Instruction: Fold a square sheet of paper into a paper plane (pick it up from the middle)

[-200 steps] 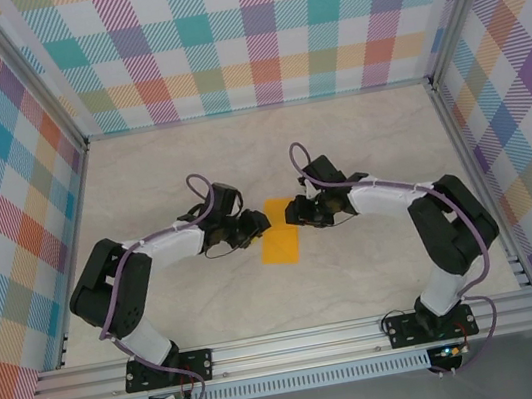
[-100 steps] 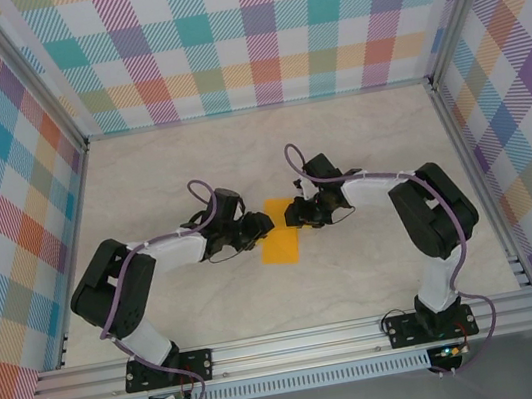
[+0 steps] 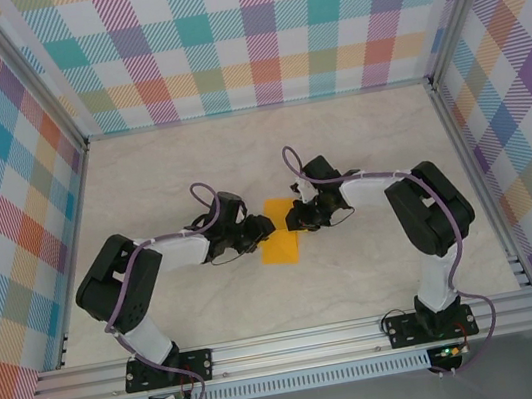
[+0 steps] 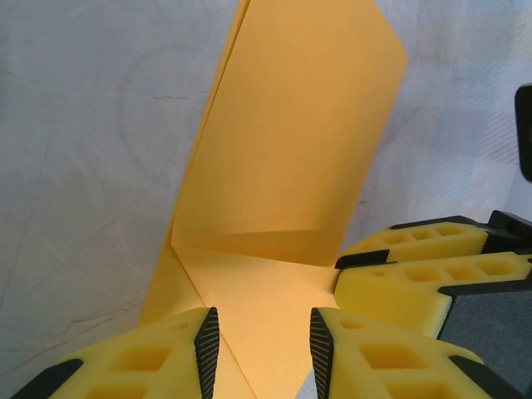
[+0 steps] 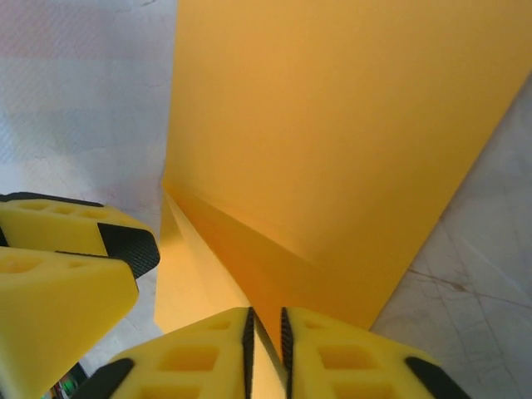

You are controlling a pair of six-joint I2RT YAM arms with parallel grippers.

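The paper's diagonal edge lies loose between my left gripper's open fingers; it should pinch that folded edge (image 4: pixel 228 347) before my right gripper backs off.
The square sheet of paper (image 3: pixel 279 245) is orange-yellow and lies creased into a narrow strip at the table's middle. Both grippers meet around the strip's middle. My left gripper (image 3: pixel 261 227) is open. In the left wrist view its fingertips (image 4: pixel 262 337) stand apart over a flat diagonal flap of the paper (image 4: pixel 291 150), with nothing pinched. My right gripper (image 3: pixel 293 218) faces it from the right. In the right wrist view its pads (image 5: pixel 266 328) are almost together, with a raised fold of the paper (image 5: pixel 332 125) running up between them. The other gripper's yellow fingers (image 5: pixel 58 266) show at the left.
The marble-patterned table (image 3: pixel 359 144) is walled by plaid panels at the back and on both sides. An aluminium rail (image 3: pixel 299 344) carrying both arm bases runs along the near edge. The right gripper's fingers (image 4: pixel 416 274) sit close beside my left fingertips.
The right gripper's jaws have narrowed onto the paper's raised fold, and the right arm's elbow has swung inward. The left gripper has kept its place and its opening.
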